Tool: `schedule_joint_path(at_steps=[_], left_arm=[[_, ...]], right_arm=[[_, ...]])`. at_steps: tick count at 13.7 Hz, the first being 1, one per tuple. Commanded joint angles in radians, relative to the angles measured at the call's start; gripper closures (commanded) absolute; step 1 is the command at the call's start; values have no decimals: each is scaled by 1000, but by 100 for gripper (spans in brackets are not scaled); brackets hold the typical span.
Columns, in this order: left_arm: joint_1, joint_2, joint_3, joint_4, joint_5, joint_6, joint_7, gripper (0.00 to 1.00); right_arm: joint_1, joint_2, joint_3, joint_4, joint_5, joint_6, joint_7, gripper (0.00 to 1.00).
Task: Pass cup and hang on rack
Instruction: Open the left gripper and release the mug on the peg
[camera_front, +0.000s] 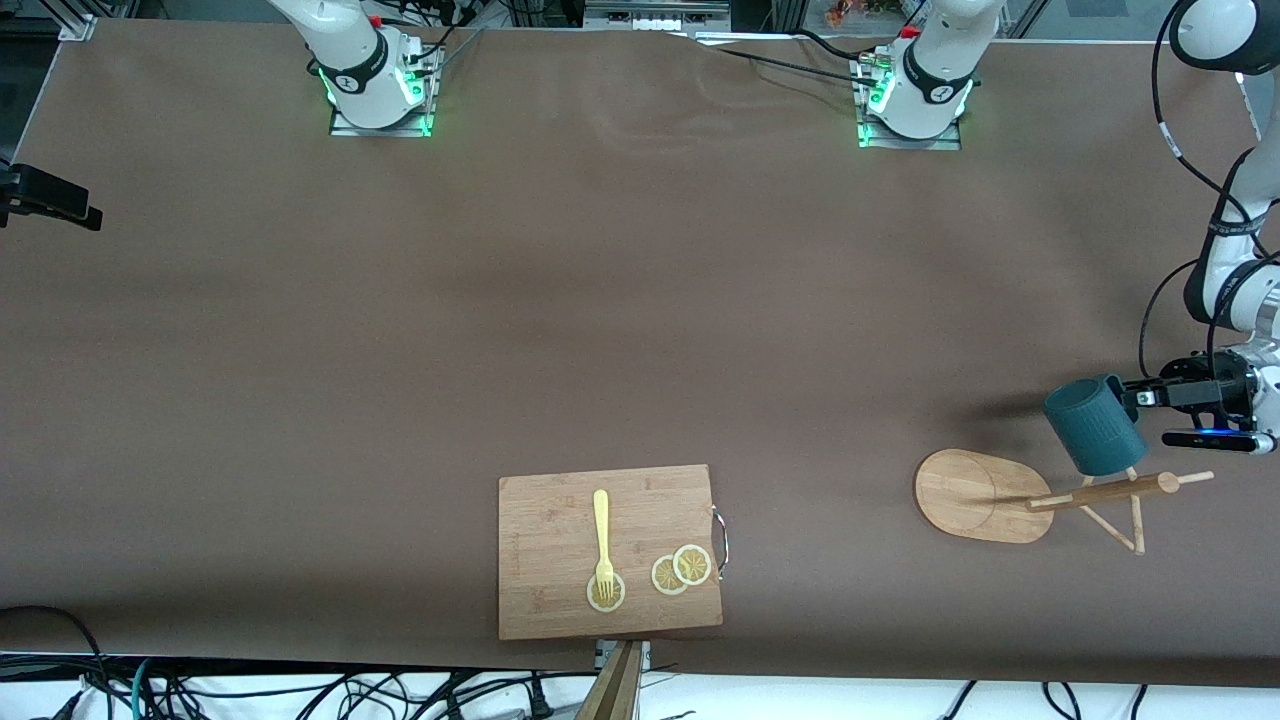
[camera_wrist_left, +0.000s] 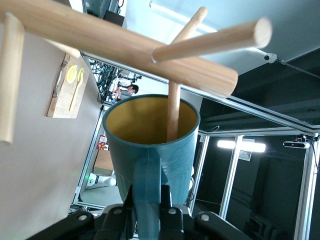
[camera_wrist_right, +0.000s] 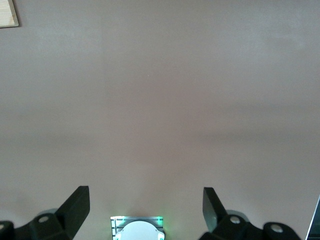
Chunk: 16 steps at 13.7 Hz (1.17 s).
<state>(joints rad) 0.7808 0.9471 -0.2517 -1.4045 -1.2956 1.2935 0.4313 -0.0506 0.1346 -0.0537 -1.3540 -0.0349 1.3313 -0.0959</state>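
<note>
The rack's thin peg (camera_front: 1093, 444) (camera_wrist_left: 151, 137) reaches into the opening of the dark teal cup. Next, my left gripper lets go of the cup there.
The dark teal ribbed cup (camera_front: 1095, 425) hangs in the air over the rack, at the left arm's end of the table. My left gripper (camera_front: 1130, 398) is shut on its handle. In the left wrist view the handle (camera_wrist_left: 149, 185) runs between the fingers of the left gripper (camera_wrist_left: 148, 200), and the cup (camera_wrist_left: 125, 150) shows its yellow inside. One thin peg (camera_wrist_left: 173, 112) reaches into the cup's mouth, under the rack's post (camera_wrist_left: 115, 42). The rack's oval base (camera_front: 960, 495) lies flat and its post (camera_front: 1100, 492) carries several pegs. My right gripper (camera_wrist_right: 146, 207) waits open over bare table.
A rectangular wooden cutting board (camera_front: 545, 520) lies near the table's front edge, with a yellow fork (camera_front: 601, 530) and lemon slices (camera_front: 681, 570) on it. A black clamp (camera_front: 45, 197) sticks in at the right arm's end.
</note>
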Motion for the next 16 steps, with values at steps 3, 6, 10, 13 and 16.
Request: schedule_joint_path(at_steps=[3, 6, 10, 13, 16], left_arm=[[-6, 48, -5, 87, -14, -10, -26, 100], [-6, 74, -5, 111, -16, -10, -28, 100], [-5, 85, -5, 114, -17, -11, -17, 94], [-2, 93, -5, 114, -16, -13, -13, 31], [0, 93, -5, 114, -5, -16, -11, 0]], right_arm=[[-6, -13, -3, -14, 15, 9, -2, 0], [-5, -13, -3, -14, 16, 9, -2, 0], [-5, -12, -3, -14, 16, 9, -2, 0], [-6, -13, -3, -14, 15, 9, -2, 0], [-5, -12, -3, -14, 16, 9, -2, 0]])
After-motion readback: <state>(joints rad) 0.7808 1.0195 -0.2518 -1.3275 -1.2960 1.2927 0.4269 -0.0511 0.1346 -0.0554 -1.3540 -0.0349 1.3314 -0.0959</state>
